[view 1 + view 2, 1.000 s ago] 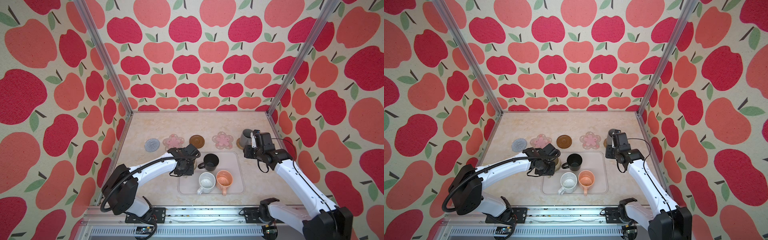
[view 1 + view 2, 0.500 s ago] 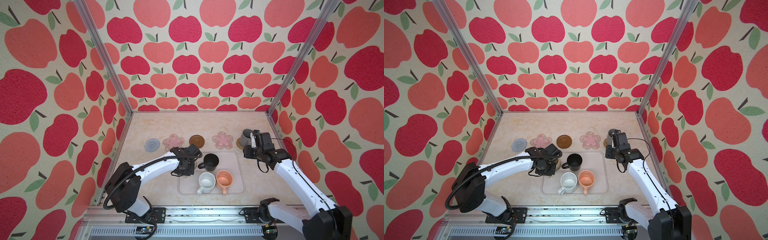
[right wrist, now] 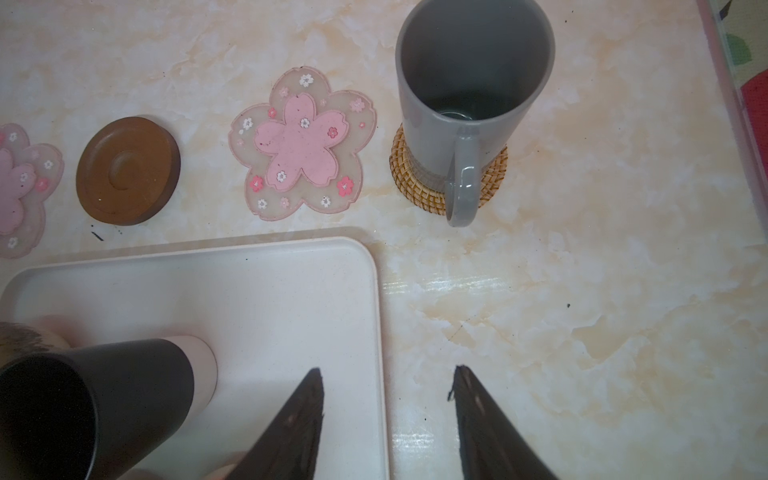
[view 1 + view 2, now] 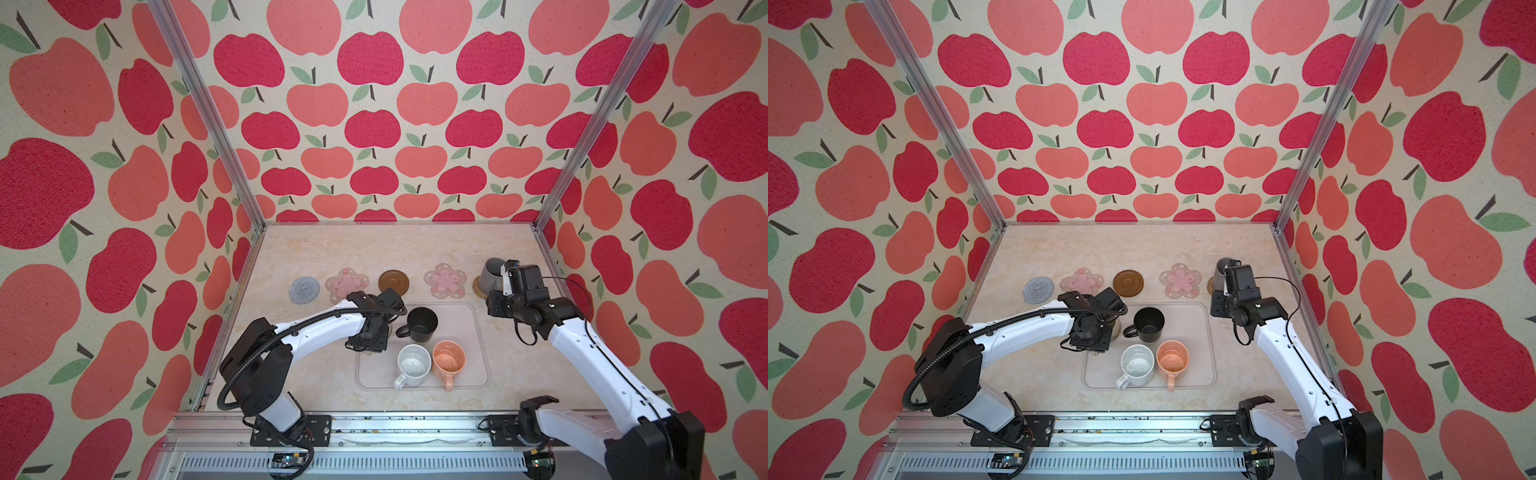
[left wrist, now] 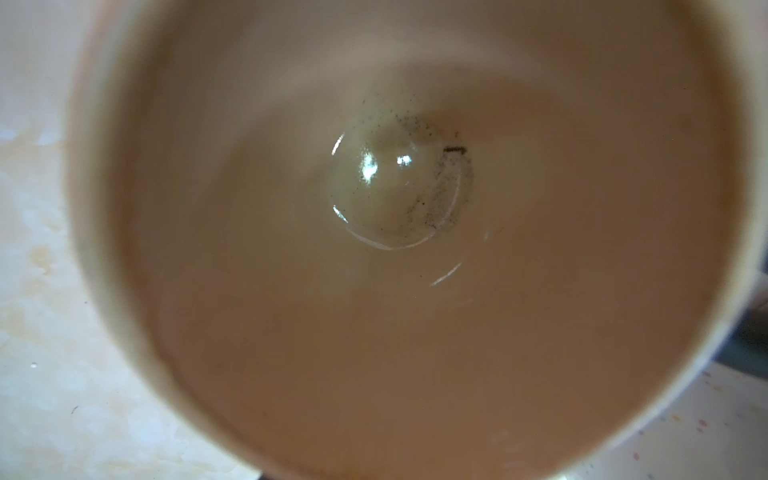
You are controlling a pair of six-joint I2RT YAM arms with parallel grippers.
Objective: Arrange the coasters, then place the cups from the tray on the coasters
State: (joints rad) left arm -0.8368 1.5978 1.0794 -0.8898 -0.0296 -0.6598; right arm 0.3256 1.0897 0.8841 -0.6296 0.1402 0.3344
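Observation:
My left gripper will open, rise and take the cup's handle (image 4: 369,351) higher up, because the cream cup's rim is close under its wrist and hides its fingers.
In both top views my left gripper (image 4: 371,332) points down over the cream cup (image 5: 395,291) at the tray's (image 4: 469,332) far left corner. The cup's inside fills the left wrist view and no fingers show. On the tray stand the black cup (image 4: 422,324), white cup (image 4: 413,365) and peach cup (image 4: 448,360). The grey tall cup (image 3: 469,83) stands on the rattan coaster (image 3: 494,174). My right gripper (image 3: 388,374) hangs open and empty over the tray's far right edge. Left of the rattan coaster lie a pink flower coaster (image 4: 444,280), the brown one (image 4: 393,282), another pink one (image 4: 347,283) and the grey crocheted one (image 4: 304,289).
Apple-patterned walls with metal posts (image 4: 552,199) close in the marble table (image 4: 374,249) on three sides. The right wall runs close beside the grey cup. The arm bases sit on a rail (image 4: 374,424) along the front edge.
My left gripper has shifted very slightly over the cream cup. The right arm and all the other cups and coasters have stayed put.

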